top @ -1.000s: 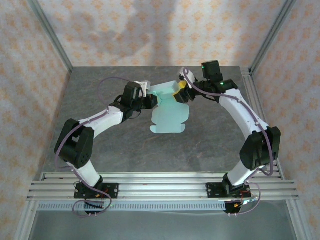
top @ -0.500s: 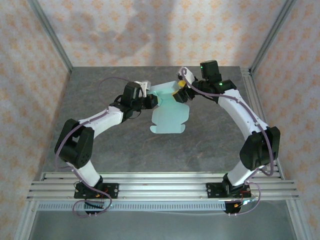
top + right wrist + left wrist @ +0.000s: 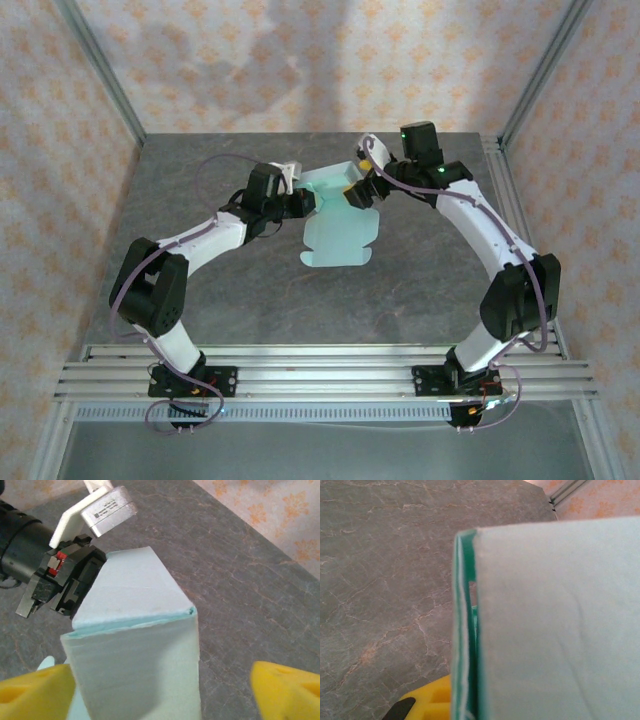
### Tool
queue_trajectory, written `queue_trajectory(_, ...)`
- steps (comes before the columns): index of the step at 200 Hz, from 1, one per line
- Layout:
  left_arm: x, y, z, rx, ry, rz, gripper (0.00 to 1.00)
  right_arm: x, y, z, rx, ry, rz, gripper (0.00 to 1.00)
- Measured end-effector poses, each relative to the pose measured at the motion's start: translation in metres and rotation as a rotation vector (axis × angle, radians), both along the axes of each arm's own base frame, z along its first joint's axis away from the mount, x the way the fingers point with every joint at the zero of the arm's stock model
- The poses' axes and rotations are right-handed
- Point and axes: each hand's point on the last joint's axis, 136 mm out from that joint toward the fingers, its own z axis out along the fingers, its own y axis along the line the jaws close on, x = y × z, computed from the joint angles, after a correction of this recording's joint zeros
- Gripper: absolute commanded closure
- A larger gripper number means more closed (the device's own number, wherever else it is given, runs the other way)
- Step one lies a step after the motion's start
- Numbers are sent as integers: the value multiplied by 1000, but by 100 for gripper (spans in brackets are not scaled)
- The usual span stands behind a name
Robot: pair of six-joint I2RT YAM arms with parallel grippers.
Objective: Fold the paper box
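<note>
My left gripper needs to release the paper box on the bare grey table (image 3: pixel 284 261) next to the flat near part of the box.
The pale mint-blue paper box (image 3: pixel 338 232) is held up in the air above mid-table, its near part flat and its far part folded up into a raised panel (image 3: pixel 135 675). My left gripper (image 3: pixel 302 203) holds that raised part at its left edge. In the left wrist view the folded box edge (image 3: pixel 465 630) runs up the middle, with one yellow finger (image 3: pixel 427 704) beside it and the other hidden behind the box. My right gripper (image 3: pixel 160 690) is open. Its yellow fingertips (image 3: pixel 35 690) stand wide apart around the raised panel, the left one close to the box and the right one well clear.
The grey marbled table (image 3: pixel 250 290) is walled by patterned panels, with aluminium posts (image 3: pixel 100 70) at the back corners. The rail (image 3: pixel 320 365) carrying both arm bases runs along the near edge. The left arm's camera mount (image 3: pixel 107 507) sits just left of the box's raised part.
The right gripper's yellow fingers show further apart over the box's far right corner, and its wrist has shifted slightly. The left arm and the box have hardly moved.
</note>
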Motion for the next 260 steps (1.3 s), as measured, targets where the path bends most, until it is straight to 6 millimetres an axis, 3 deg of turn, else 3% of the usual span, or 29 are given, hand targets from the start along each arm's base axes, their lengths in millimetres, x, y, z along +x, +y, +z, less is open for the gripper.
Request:
queue_trajectory(25, 6, 12, 1, 20, 23, 40, 100, 6, -13, -4, 26, -1, -102, 0)
queue_trajectory(62, 10, 35, -7, 121, 128, 96, 100, 28, -49, 1, 88, 7, -370, 0)
queue_trajectory(120, -24, 73, -25, 440, 339, 69, 100, 30, -73, -6, 195, 106, -605, 0)
queue_trajectory(158, -60, 98, -31, 610, 485, -1, 100, 32, -73, -13, 242, 178, -654, 1)
queue_trajectory(201, -91, 120, -53, 777, 679, -99, 100, 39, -66, -45, 248, 293, -668, 1)
queue_trajectory(260, -109, 141, -91, 963, 912, -204, 99, 45, -51, -76, 273, 404, -645, 1)
